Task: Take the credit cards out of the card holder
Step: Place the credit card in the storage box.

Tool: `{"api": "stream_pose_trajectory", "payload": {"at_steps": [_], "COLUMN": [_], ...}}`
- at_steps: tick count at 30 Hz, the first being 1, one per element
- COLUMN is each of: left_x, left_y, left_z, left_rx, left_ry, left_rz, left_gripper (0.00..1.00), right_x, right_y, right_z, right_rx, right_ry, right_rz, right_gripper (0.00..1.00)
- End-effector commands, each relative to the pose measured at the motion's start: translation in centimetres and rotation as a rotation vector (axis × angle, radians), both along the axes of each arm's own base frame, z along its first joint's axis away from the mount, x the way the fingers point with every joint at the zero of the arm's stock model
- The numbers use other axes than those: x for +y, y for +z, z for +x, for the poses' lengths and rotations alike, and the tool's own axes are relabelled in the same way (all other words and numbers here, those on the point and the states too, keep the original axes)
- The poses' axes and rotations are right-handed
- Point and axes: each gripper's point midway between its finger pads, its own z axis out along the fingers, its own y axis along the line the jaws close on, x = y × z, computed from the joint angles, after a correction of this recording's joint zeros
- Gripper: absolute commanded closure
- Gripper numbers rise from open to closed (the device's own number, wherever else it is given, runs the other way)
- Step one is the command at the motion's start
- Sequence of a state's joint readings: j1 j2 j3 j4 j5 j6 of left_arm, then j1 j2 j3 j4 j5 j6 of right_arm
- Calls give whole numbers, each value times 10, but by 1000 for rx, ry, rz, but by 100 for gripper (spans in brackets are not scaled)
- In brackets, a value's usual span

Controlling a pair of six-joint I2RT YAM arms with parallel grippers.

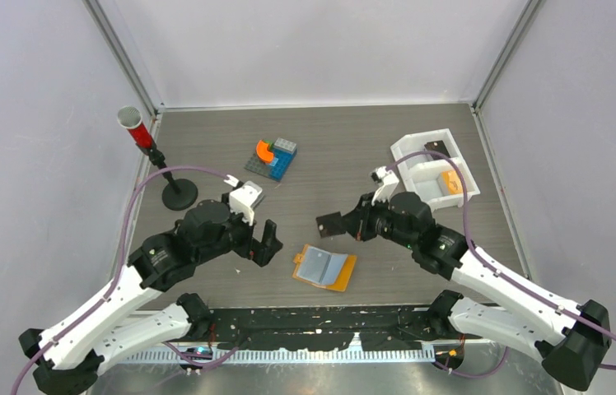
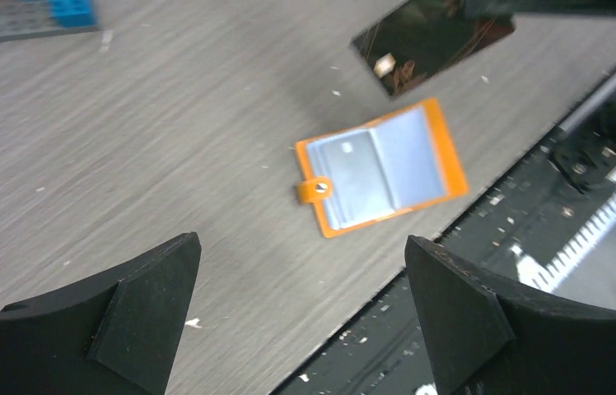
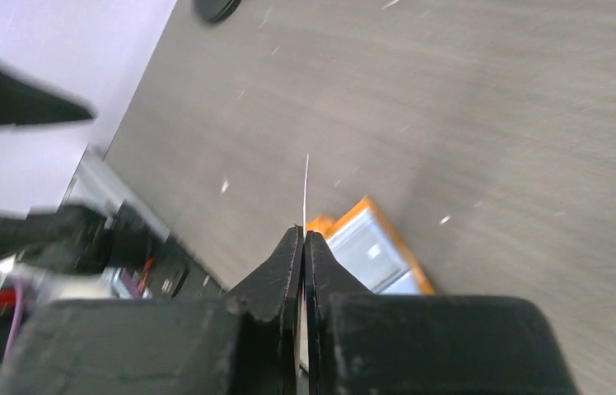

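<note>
I will release the right gripper's credit card by the dark card in the white tray's back compartment (image 1: 435, 150).
The card holder (image 1: 325, 267) lies open on the table near the front edge, tan-orange with pale blue sleeves. It also shows in the left wrist view (image 2: 379, 164) and the right wrist view (image 3: 375, 251). My right gripper (image 1: 352, 224) is shut on a dark credit card (image 1: 331, 225) and holds it in the air above and behind the holder. The card shows edge-on in the right wrist view (image 3: 305, 189) and flat in the left wrist view (image 2: 428, 37). My left gripper (image 1: 268, 243) is open and empty, left of the holder.
A white two-compartment tray (image 1: 416, 151) stands at the back right, with a dark card (image 1: 436, 151) and a small orange block (image 1: 451, 182) in it. Coloured bricks (image 1: 273, 156) lie at the back centre. A black stand with a red microphone (image 1: 134, 123) is at the back left.
</note>
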State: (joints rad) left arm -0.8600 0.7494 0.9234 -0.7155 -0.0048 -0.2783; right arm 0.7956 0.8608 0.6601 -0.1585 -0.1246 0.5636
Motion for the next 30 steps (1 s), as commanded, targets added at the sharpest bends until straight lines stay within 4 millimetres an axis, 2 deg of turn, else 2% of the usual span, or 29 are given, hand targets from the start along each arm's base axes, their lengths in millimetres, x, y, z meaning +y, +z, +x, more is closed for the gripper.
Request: {"api": "stream_pose_trajectory", "payload": {"at_steps": [1,6,7,10,17,20,22,23,24,30], "left_x": [33,47,49,56,55,55,54,54,54,56], "left_y": [7,12,10,6,0,-3,-3,-3,-3,-2], "left_z": [23,23,23,23,21,20,20,20,20,21], "left_rx": [-129,-185,-188,-195,-186,-179,-179,-181,-183,-194], "left_ry": [198,231,235,254,218,213,209,208,207,214], "left_rz": [17,3,13,35,81,88,85,85,89,91], "left_gripper": [1,1,1,1,1,1,1,1,1,1], "right_x": [-32,-65,-80,-109,-176,-207,-222,-226,-235,-266], "right_y": [36,56,59,66,71,75,75,67,71,40], "right_z": [66,114,124,149,208,226,236,242,247,273], "right_rx": [-104,-171,-180,-189,-199,-212,-220,-207,-209,-143], "right_ry": [-350,-583,-656,-802,-1104,-1236,-1316,-1340,-1379,-1515], "right_rz": [-2,-23,-29,-26,99,145,161,148,167,161], "right_gripper": [95,95,95,95,95,95,95,95,95,95]}}
